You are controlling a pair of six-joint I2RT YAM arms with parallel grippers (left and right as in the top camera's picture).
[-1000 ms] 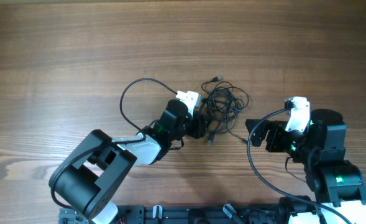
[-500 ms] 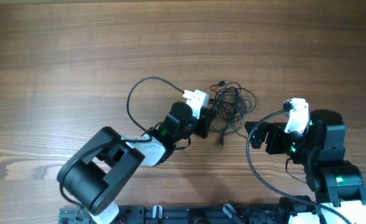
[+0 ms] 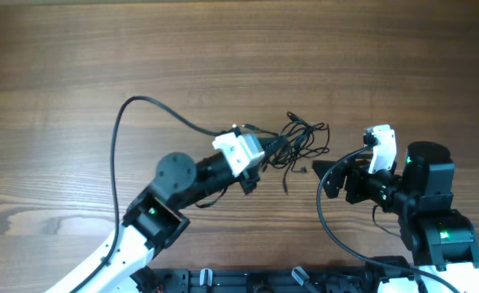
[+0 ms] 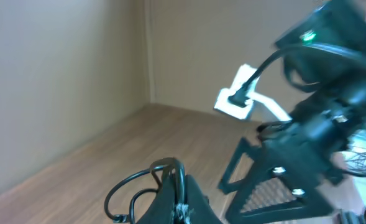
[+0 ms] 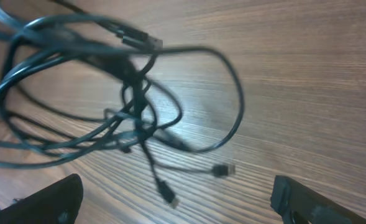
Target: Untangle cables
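Note:
The cables hang in a tangle from my left gripper with their plug ends dangling below, so my right gripper needs to reach past the plug ends and grab the cables' loops [image 3: 308, 138].
The cables [image 3: 302, 141] are a bunch of thin black cords with small plug ends, just right of the table's middle. My left gripper [image 3: 270, 150] is shut on the bunch's left side. In the left wrist view its closed fingers [image 4: 189, 200] pinch looped cables [image 4: 128, 188]. My right gripper [image 3: 322, 179] stands open just right of the bunch, touching nothing. The right wrist view has the cables [image 5: 133, 93] strung up above the wood, two plug ends [image 5: 223, 169] dangling between the wide-apart fingers of the right gripper [image 5: 183, 205].
The wooden table [image 3: 76, 65] stretches bare to the left and the back. The left arm's thick black cable [image 3: 141, 104] arcs over it. The right arm's own cable [image 3: 324, 216] loops near the front edge. The right arm [image 4: 307, 130] fills the right of the left wrist view.
My left gripper closed on the cables, then the arm swung and tilted up, drawing the bunch up and a little right. The right gripper edged slightly left, still open.

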